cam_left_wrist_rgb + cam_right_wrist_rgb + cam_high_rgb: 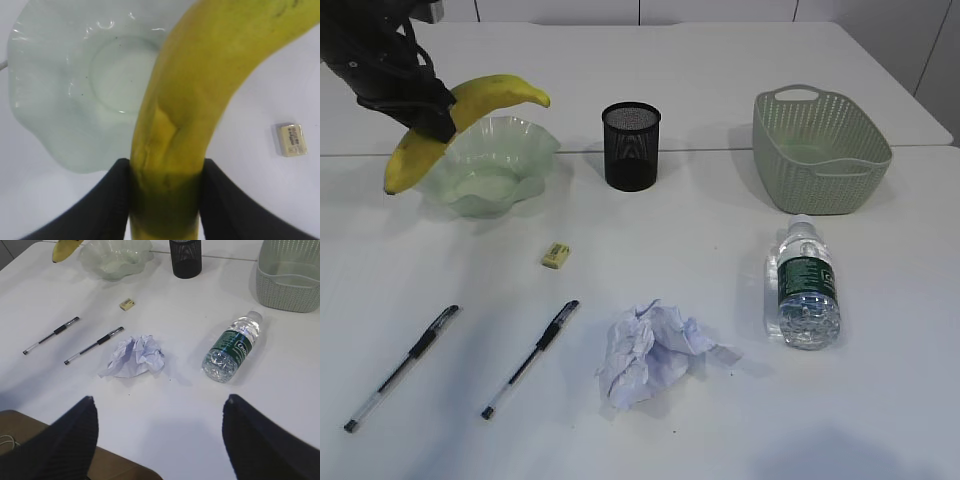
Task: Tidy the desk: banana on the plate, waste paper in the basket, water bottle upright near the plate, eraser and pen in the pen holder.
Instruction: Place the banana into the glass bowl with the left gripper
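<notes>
Next, my left gripper releases the yellow banana across the middle of the pale green wavy glass plate [490, 167] [141, 82].
My left gripper [432, 118] is shut on the yellow banana [470, 105], holding it in the air over the left rim of the pale green wavy glass plate [525, 140]. The left wrist view shows black fingers [107, 200] clamping the banana [200, 100] above the plate [60, 100]. The crumpled waste paper [650, 352] lies at front centre. On its side at the right lies the water bottle [803, 285]. Two pens [405, 365] [532, 357] lie front left, the small eraser [555, 255] behind them. The black mesh pen holder [631, 145] and green basket [820, 148] stand at the back. My right gripper [159, 415] hovers open near the front edge.
A seam between two white tables [700, 152] runs behind the plate and pen holder. The table's front edge, with brown floor beyond [100, 465], shows in the right wrist view.
</notes>
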